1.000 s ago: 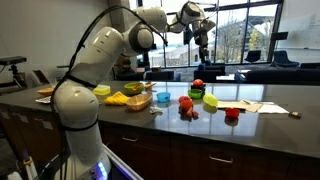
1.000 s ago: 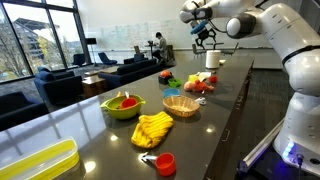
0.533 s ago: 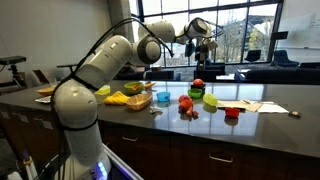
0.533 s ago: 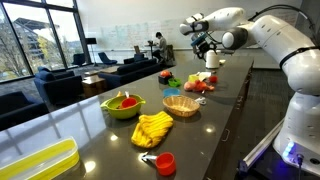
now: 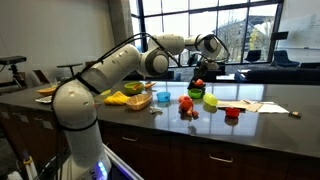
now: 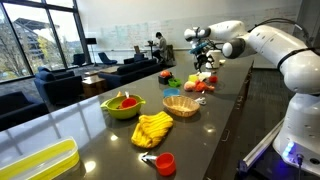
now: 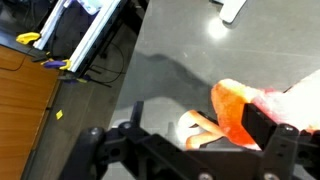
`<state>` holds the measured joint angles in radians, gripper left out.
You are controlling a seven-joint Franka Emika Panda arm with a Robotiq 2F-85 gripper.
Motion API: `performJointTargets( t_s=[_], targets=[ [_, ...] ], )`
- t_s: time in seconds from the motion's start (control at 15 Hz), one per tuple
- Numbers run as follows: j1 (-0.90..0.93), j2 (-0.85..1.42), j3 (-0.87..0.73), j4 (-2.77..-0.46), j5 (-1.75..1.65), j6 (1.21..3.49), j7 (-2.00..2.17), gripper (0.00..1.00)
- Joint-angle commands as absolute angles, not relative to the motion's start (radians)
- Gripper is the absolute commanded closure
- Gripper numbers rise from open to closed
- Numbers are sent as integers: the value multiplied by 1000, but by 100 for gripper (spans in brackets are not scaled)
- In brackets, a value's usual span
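I need to move my gripper next to the paper's edge point(image 5: 220, 104) beside the green cup and close it there.
My gripper point(image 5: 203, 66) hangs low over a cluster of bowls, cups and a plush toy at the far part of the dark counter, and it shows in both exterior views point(image 6: 203, 56). In the wrist view the two black fingers point(image 7: 190, 150) stand wide apart, open, just above an orange and pink toy point(image 7: 245, 110) lying on the grey counter. The cluster holds a red piece point(image 5: 198, 84), a red plush toy and a green bowl point(image 5: 210, 100). The jaws hold nothing.
A wicker bowl point(image 6: 181, 105), a green bowl with red items point(image 6: 123, 105), a yellow bunch point(image 6: 153, 128), a red cup point(image 6: 165, 162) and a yellow tray point(image 6: 35, 165) stand along the counter. Another red cup point(image 5: 232, 113) sits near papers point(image 5: 262, 106).
The arm has swung forward and come down from high above the counter to just over the toy and bowl cluster.
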<state>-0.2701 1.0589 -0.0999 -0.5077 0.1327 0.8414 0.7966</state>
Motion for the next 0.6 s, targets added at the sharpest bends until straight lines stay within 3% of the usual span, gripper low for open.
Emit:
performJointTargets(
  t_s=[0.0,0.53],
  targets=[
    [-341,1121,-69,-366,247,906,897,0],
    [-296,1064,-151,-316,53,1231,886,0]
  ],
)
